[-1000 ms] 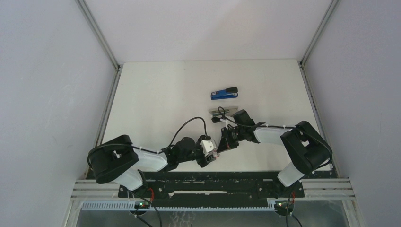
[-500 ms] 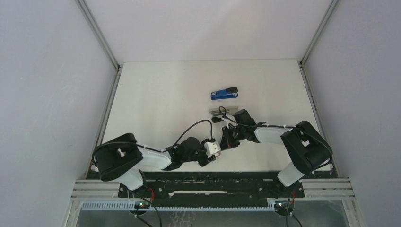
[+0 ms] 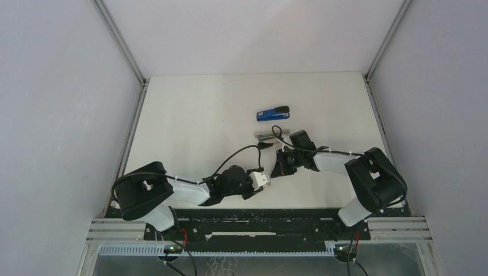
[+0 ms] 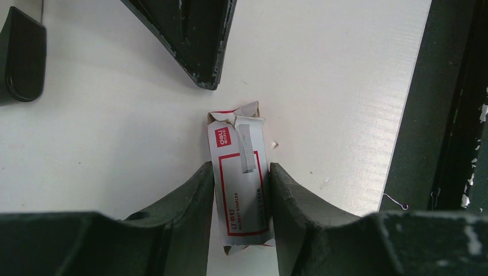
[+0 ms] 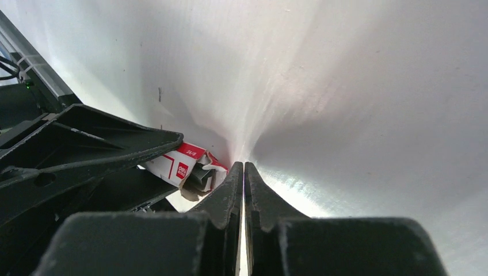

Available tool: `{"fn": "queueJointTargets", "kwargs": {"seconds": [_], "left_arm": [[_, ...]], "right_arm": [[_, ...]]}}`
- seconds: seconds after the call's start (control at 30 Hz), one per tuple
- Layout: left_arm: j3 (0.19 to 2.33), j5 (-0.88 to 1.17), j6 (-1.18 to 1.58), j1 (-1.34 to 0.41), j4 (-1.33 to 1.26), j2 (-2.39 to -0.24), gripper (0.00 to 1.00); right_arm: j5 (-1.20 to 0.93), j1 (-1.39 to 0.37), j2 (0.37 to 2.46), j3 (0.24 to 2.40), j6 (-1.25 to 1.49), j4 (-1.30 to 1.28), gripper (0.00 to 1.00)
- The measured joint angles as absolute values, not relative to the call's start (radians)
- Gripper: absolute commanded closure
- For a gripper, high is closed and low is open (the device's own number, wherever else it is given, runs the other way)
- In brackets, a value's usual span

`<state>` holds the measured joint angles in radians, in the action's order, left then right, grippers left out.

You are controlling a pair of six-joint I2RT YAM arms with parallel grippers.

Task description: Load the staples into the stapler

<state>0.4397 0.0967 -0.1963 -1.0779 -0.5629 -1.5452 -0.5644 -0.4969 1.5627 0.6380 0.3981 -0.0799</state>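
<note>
My right gripper's fingers are closed next to the staples box's torn end, so I will open them, grip the inner tray's end [image 5: 215, 164] and pull it out.
The staples box [image 4: 240, 184], white with red print and a torn open end, lies on the white table [image 4: 115, 126]. A short silver staple strip [image 4: 247, 150] rests on top of it. My left gripper [image 4: 240, 168] is shut on the box, both fingers pressing its long sides. In the top view the box [image 3: 262, 179] sits in the left gripper [image 3: 259, 183], close to the near edge. My right gripper [image 5: 243, 165] is shut with nothing in it, its tip just beside the box's open end [image 5: 183, 168]. The blue stapler [image 3: 273, 113] lies closed farther back, away from both grippers.
A second, silver-grey stapler [image 3: 269, 135] lies between the blue stapler and the right arm [image 3: 322, 161]. The black mounting rail [image 4: 449, 115] runs along the near table edge. Enclosure walls [image 3: 69, 115] stand on both sides.
My left jaws have closed in from wide apart onto the box's sides. Both grippers and the box have shifted a little to the right.
</note>
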Motion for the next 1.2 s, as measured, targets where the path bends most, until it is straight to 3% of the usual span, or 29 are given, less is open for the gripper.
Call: {"fn": "queueJointTargets", "kwargs": {"seconds": [0.17,0.33,0.7,1.2], "left_arm": [[0.440,0.092,-0.196,-1.078,-0.561,-1.545,0.57],[0.442,0.090,-0.196,-1.078,-0.557,-1.545,0.57],[0.442,0.081,-0.186,-1.078,-0.559,-1.543,0.60],[0.440,0.077,-0.167,-1.078,-0.561,-1.530,0.62]], "right_arm": [[-0.572,-0.481,1.560,0.638,0.396,-0.081,0.98],[-0.604,-0.479,1.532,0.633,0.405,-0.078,0.82],[-0.646,-0.494,1.514,0.565,0.473,-0.018,0.67],[-0.657,-0.480,1.514,0.479,0.614,0.113,0.71]]}}
